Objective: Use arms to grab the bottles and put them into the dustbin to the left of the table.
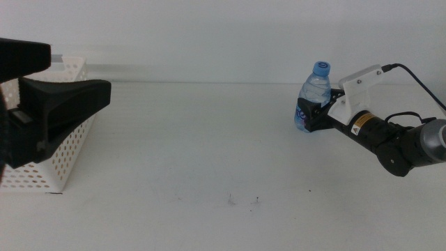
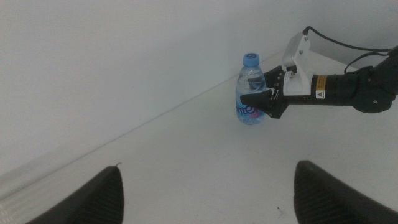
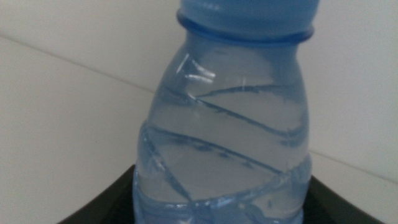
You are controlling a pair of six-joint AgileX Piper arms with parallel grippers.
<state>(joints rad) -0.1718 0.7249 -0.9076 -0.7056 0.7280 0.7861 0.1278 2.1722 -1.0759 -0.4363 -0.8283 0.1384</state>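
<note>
Next, my right gripper releases the water bottle on the bare table [image 1: 198, 146] behind the dark specks, toward the white dustbin.
A small clear water bottle [image 1: 315, 89] with a blue cap is held just above the white table [image 1: 209, 153] at the right. My right gripper [image 1: 315, 115] comes in from the right and its jaws close on the bottle's lower body. The right wrist view shows the bottle [image 3: 230, 124] filling the gap between the jaws. The left wrist view shows the bottle [image 2: 250, 93] and the right gripper [image 2: 264, 99] from afar. My left gripper [image 1: 80, 75] hangs open and empty above the white perforated dustbin [image 1: 66, 160] at the left. The cola can and tea bottle are out of view.
A wall runs along the table's far edge. A few small dark specks [image 1: 244, 201] lie on the table near the front middle. A black cable [image 1: 418, 80] trails from the right arm.
</note>
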